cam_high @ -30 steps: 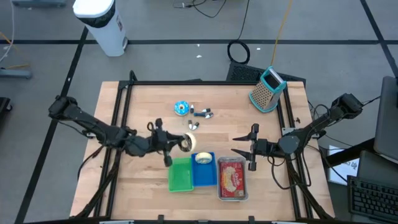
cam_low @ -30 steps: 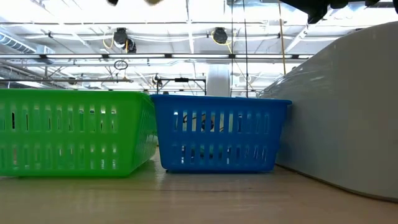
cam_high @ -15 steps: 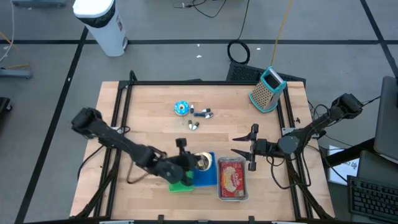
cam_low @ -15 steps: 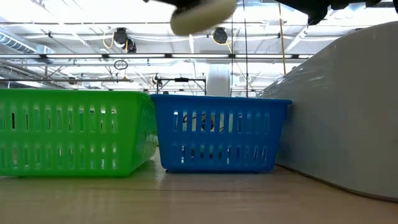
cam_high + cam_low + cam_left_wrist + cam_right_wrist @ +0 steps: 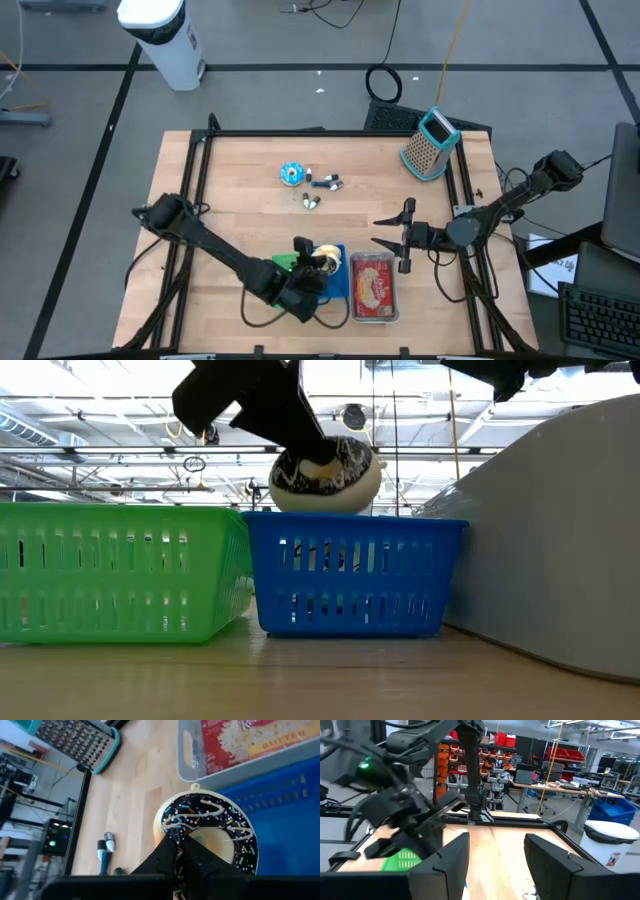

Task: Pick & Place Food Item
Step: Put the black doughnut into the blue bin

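Note:
Next, my left gripper lets go of the chocolate-frosted donut inside the blue basket, at its end (image 5: 330, 259) that is nearest to the small batteries.
A chocolate-frosted donut with sprinkles (image 5: 220, 820) hangs just above the blue basket (image 5: 355, 575), with my left gripper (image 5: 312, 262) shut on it. In the low view the donut (image 5: 325, 478) is a little above the basket's rim, below the dark fingers (image 5: 290, 420). The green basket (image 5: 120, 570) stands on the table beside the blue one, and my left arm partly hides it in the high view. My right gripper (image 5: 385, 236) waits open at the table's right, clear of everything. My left gripper pinches the donut's ring on the side nearest the wrist (image 5: 170, 827) between its two fingers (image 5: 197, 860). The fingers themselves cover the exact place. They slant down from the table's left. The donut hangs tilted, lifted clear above the blue basket.
A grey tray with a popcorn box (image 5: 373, 287) stands right of the blue basket. At the far side lie a blue donut (image 5: 291, 173), small black-and-white objects (image 5: 325, 182) and a teal grater (image 5: 430, 143). Bare wood lies between these and the baskets.
My left gripper has carried the donut from the table's middle toward the near edge and the right. It has come down and rolled on the way. The donut now hangs over the blue basket, having come down into the low view from above.

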Controlling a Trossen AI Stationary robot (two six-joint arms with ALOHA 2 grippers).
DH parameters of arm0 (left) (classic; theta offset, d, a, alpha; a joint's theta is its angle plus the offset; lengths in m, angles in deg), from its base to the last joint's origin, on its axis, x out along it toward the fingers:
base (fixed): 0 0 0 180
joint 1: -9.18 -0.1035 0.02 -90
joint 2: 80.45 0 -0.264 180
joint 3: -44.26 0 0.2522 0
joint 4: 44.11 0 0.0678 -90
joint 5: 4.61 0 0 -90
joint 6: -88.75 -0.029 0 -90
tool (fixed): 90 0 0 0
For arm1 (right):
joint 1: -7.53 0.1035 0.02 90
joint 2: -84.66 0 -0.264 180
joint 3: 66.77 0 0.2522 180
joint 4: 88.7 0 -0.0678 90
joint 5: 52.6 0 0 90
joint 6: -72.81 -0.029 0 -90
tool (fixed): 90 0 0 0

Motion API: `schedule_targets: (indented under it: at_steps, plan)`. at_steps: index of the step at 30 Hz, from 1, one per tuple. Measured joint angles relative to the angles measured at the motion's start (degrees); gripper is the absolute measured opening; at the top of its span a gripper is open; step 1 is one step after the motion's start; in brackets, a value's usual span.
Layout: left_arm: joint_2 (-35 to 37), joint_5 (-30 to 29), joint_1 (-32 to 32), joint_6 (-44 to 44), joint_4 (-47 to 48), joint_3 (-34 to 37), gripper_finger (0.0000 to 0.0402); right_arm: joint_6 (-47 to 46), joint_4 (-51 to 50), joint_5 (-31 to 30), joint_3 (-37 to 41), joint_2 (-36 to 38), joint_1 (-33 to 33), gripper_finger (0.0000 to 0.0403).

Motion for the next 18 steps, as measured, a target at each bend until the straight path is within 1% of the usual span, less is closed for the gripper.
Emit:
schedule_targets:
  at_steps: [5,10,13,18]
  plan:
    - [-2.59,-0.07,0.53,-1.73,0.83,-2.31,0.0006,-1.11,-0.06,0.00,0.00,-0.02,-0.33,0.0180]
    - [-2.70,-0.50,0.32,-0.89,0.86,-2.44,0.0022,-1.47,-0.45,0.02,0.00,-0.02,-0.33,0.0180]
    - [-2.69,-0.46,0.03,-0.64,0.85,-2.44,0.0019,-1.47,-0.44,0.02,0.00,-0.02,-0.33,0.0180]
    - [-3.34,2.84,-0.79,-0.40,0.64,-2.44,0.0007,-1.47,-0.44,0.02,0.00,-0.02,-0.33,0.0180]
